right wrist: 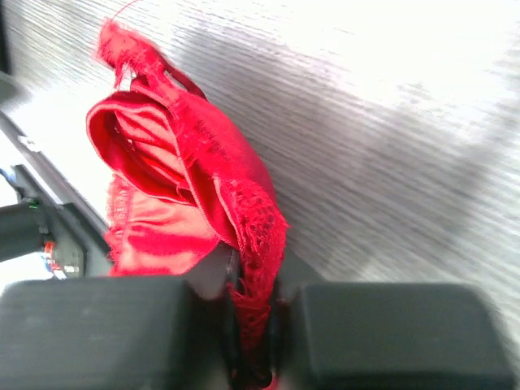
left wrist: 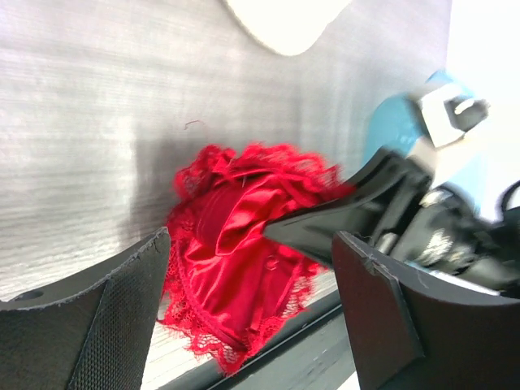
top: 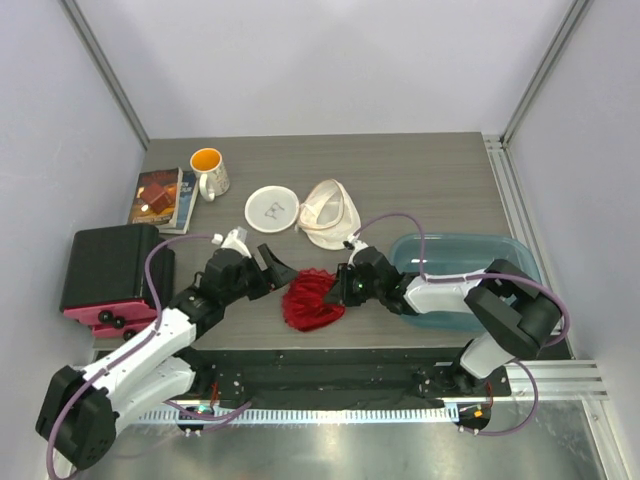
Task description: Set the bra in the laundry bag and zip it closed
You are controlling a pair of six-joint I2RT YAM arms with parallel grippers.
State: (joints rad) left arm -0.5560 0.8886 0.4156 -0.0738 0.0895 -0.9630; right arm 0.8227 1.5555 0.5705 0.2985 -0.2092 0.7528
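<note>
The next step for my left gripper is to grab the laundry bag's tan zipper rim [top: 301, 221], near where it meets the bag's flat round white side.
The red lace bra [top: 312, 299] lies bunched near the table's front edge, between my two grippers. My right gripper [top: 346, 287] is shut on the bra's lace edge [right wrist: 258, 244]; the fabric is pinched between the jaws. My left gripper [top: 264, 268] is open and empty, just left of the bra, which shows between its fingers [left wrist: 236, 252]. The laundry bag [top: 330, 212] lies open behind the bra, white mesh with a tan zipper rim. The bag's flat round white mesh lid [top: 272, 208] with a small dark mark lies to its left.
A white mug [top: 209, 170] with orange inside and a book [top: 160, 197] stand at the back left. A black and red box [top: 108, 270] sits at the left edge. A teal plastic bin [top: 470, 270] is on the right, under the right arm.
</note>
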